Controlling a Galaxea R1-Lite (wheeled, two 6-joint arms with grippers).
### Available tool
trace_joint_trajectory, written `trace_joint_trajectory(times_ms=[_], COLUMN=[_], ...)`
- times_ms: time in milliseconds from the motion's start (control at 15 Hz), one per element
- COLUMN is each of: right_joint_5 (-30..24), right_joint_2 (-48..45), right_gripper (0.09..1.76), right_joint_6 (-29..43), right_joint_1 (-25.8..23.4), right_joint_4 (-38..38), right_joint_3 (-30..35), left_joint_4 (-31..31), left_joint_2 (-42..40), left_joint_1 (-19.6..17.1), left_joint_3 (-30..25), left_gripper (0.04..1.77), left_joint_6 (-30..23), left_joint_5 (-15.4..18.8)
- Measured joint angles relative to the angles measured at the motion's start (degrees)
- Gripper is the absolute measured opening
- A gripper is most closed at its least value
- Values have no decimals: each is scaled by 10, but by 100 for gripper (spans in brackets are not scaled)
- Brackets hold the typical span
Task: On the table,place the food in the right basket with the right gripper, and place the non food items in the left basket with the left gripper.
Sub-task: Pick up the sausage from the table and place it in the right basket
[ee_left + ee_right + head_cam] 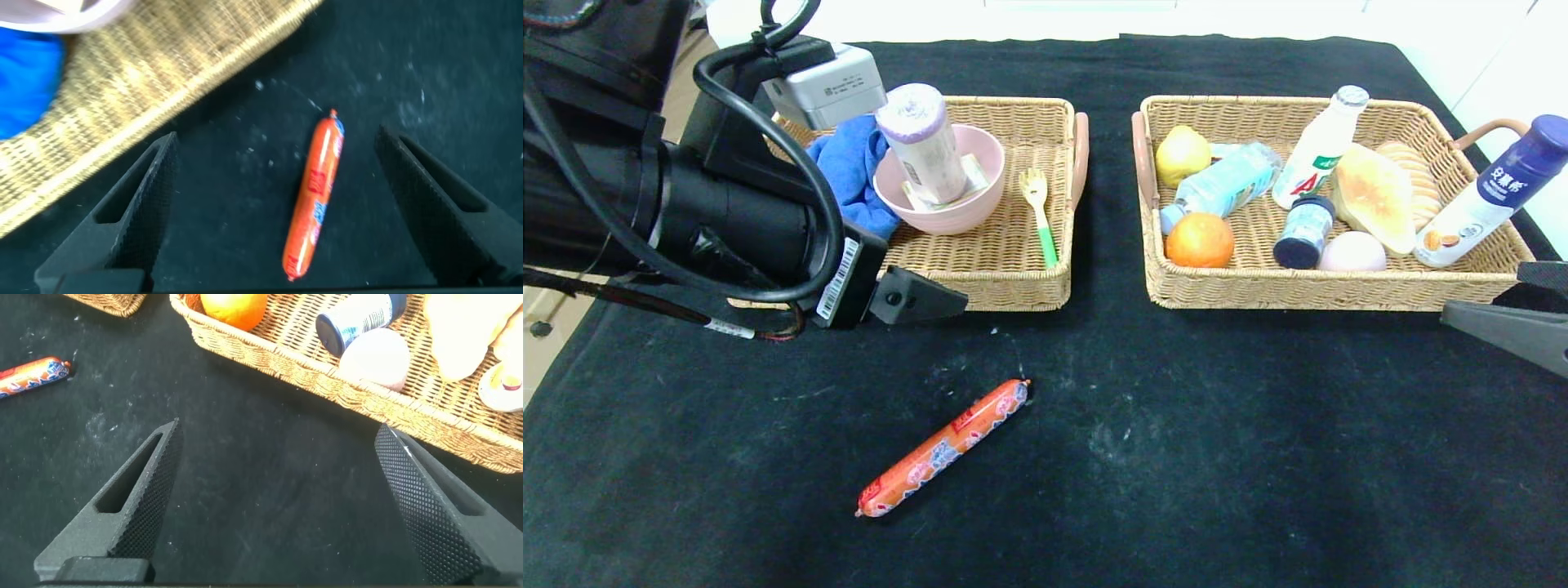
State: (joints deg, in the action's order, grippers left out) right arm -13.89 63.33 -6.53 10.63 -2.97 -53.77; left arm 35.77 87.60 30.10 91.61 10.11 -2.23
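Observation:
The robot's left gripper needs to next move to the orange sausage's middle (939, 456) (312, 213), where its wrapper has the blue print, and close there.
An orange sausage (943, 447) in a printed wrapper lies on the black table, in front of the left basket (1013, 287). It also shows in the left wrist view (315, 196) and at the edge of the right wrist view (33, 376). My left gripper (931, 304) hovers at the left basket's front edge, open and empty (276, 139), above and behind the sausage. My right gripper (1499, 327) is open and empty (278, 429) over bare table, in front of the right basket (1298, 296) near its right end.
The left basket holds a blue cloth (849, 171), a pink bowl (947, 208) with a wrapped roll (921, 139), and a fork (1039, 212). The right basket holds an orange (1199, 240), a yellow fruit (1183, 153), bottles (1319, 147), a small jar (1303, 233) and bread (1372, 196).

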Motion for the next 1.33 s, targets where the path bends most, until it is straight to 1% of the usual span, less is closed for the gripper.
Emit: trace_joint_trajectory(times_ms=[133,400,467,667,867,1133,1333], right_joint_5=[0,0,0,0,0,0,0], right_joint_2=[0,0,0,0,0,0,0], right_gripper=[171,171,171,171,171,171,171], right_joint_6=[0,0,0,0,0,0,0], right_joint_1=[1,1,1,1,2,4,4], right_joint_4=[0,0,0,0,0,0,0], right_joint_3=[1,1,1,2,2,2,3], left_joint_4=[0,0,5,44,47,44,41], left_joint_2=[-4,-12,-13,-15,-12,4,22], left_joint_1=[9,13,13,19,37,63,75], left_joint_3=[-15,-48,-57,-69,-82,-97,-111], left_gripper=[172,172,172,172,172,172,172], left_joint_6=[14,31,41,60,62,60,59], left_joint_5=[-2,-3,-4,-12,-22,-59,-84])
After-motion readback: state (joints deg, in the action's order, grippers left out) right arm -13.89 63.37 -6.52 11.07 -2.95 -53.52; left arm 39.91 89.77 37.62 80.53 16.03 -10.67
